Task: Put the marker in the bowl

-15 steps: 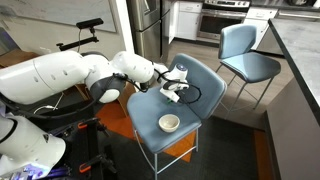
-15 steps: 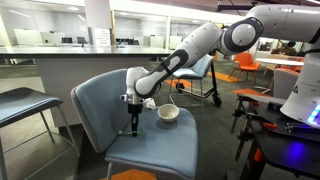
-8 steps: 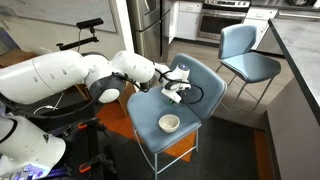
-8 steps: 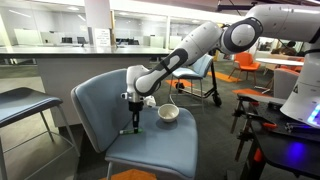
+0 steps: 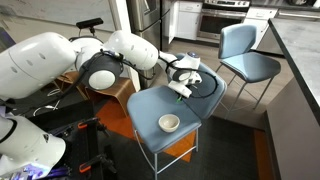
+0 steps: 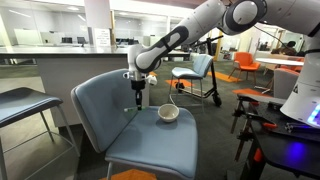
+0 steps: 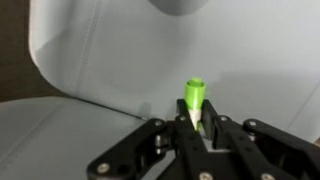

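Next, I let go of the marker inside the small white bowl (image 5: 169, 123), near the front edge of the blue chair seat.
My gripper (image 7: 192, 122) is shut on the marker (image 7: 193, 97), a thin stick with a bright green end that points away from the jaws in the wrist view. In an exterior view the gripper (image 6: 137, 87) holds the marker (image 6: 137, 101) pointing down, well above the blue chair seat (image 6: 150, 145). It also shows in an exterior view (image 5: 183, 77) with the marker (image 5: 181, 90) hanging below it. The small white bowl (image 6: 168, 114) sits on the seat to the right of the gripper; in an exterior view the bowl (image 5: 169, 123) lies nearer the seat's front edge. The bowl's shadow (image 7: 182, 6) shows at the top of the wrist view.
The chair's curved backrest (image 6: 100, 100) stands behind the gripper. A second blue chair (image 5: 245, 52) stands further back. An orange chair (image 6: 248, 68) and a scooter (image 6: 190, 85) stand behind. A dark cart (image 6: 275, 135) is at the right.
My gripper has lifted the marker off the seat and carried it upward and toward the chair's backrest. The bowl has not moved.
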Robot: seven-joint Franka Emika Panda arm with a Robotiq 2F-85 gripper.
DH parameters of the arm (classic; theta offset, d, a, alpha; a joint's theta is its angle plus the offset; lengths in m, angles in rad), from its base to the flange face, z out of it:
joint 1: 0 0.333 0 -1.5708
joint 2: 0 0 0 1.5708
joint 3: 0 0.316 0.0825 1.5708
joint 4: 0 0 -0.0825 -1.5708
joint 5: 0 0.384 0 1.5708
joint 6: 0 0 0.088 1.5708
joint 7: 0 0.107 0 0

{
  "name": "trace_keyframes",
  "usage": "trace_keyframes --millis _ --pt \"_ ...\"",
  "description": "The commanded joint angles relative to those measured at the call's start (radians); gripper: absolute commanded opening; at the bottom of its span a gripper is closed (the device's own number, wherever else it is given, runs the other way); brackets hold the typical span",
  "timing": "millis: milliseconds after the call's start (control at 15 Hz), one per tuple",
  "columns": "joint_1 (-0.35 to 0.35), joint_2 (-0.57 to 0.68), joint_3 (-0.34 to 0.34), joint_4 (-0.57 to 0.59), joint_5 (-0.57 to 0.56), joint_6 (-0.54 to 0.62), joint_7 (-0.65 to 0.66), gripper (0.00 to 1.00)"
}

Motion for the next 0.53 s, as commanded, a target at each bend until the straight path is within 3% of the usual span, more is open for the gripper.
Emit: trace_keyframes --millis 0,467 --pt "0.021 -0.187 -0.052 -0.255 -0.036 -0.002 0.041 0.05" --pt "0.009 -0.385 -0.083 -0.589 -0.174 0.006 0.145 0.05"
